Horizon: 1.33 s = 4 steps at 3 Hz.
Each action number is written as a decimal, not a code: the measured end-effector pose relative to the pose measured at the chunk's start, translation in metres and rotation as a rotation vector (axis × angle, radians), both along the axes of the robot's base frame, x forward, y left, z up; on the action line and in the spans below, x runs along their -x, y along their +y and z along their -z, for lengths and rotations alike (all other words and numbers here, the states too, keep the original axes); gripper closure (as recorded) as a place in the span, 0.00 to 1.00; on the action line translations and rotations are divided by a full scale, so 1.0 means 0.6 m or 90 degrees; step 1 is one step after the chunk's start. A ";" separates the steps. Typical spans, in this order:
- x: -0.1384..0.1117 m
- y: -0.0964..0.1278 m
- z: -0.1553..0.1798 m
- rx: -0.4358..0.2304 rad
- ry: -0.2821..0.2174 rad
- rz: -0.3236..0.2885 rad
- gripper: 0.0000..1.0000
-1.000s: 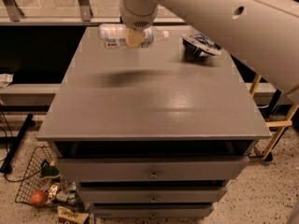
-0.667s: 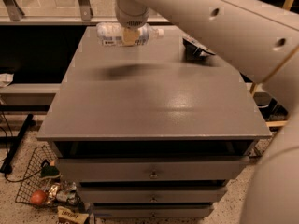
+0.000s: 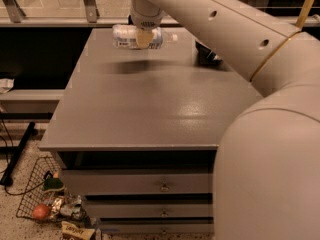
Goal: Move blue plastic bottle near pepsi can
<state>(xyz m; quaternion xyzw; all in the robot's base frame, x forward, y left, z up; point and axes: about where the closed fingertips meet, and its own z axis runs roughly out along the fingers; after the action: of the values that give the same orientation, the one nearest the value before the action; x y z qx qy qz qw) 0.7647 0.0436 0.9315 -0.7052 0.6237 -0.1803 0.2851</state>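
My gripper should set the blue plastic bottle down on the grey table just inside its far edge (image 3: 149,43).
The blue plastic bottle (image 3: 131,36) is clear with a pale blue-and-white label and a white cap pointing right. It lies sideways in the air above the far part of the grey table (image 3: 150,109), with its shadow on the top below it. My gripper (image 3: 144,38) reaches down from above and is shut on the bottle's middle. The pepsi can is out of view, possibly hidden behind my arm.
A dark blue-and-white snack bag (image 3: 206,55) lies at the table's far right, mostly hidden by my arm (image 3: 240,49), which fills the right side. Drawers sit below the tabletop. A wire basket (image 3: 45,199) with litter stands on the floor at left.
The bottle stays held at almost the same spot over the far edge. My arm has swung closer and covers more of the right side and the snack bag.
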 end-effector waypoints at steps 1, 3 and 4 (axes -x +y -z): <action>-0.032 -0.021 0.012 -0.006 0.008 0.025 1.00; -0.068 -0.034 0.039 -0.013 0.027 0.046 1.00; -0.078 -0.043 0.057 -0.014 0.042 0.057 1.00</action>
<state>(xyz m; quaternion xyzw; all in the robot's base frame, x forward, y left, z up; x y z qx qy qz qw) 0.8116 0.0181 0.8975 -0.6790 0.6653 -0.1626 0.2643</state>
